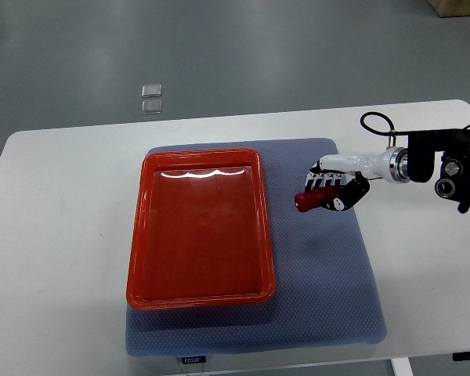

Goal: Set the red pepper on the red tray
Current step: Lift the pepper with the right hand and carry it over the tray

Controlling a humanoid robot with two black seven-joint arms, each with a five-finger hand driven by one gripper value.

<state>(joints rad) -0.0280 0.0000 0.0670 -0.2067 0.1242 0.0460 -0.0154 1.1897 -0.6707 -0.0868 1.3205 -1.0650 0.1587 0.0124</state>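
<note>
I should release the red pepper with my right gripper near the middle of the red tray's empty bottom (186, 232).
A red tray (200, 227) lies empty on a blue-grey mat (321, 266) in the middle of the white table. To its right, my right hand (334, 188) comes in from the right edge, its white and black fingers curled around a red pepper (306, 201). Only the pepper's left end pokes out of the grasp, close above the mat and a short way right of the tray's right rim. The rest of the pepper is hidden by the fingers. My left arm does not show.
The white table (55, 235) extends beyond the mat on both sides. Two small clear squares (151, 98) lie on the grey floor behind the table. A black cable (376, 124) loops above the right wrist.
</note>
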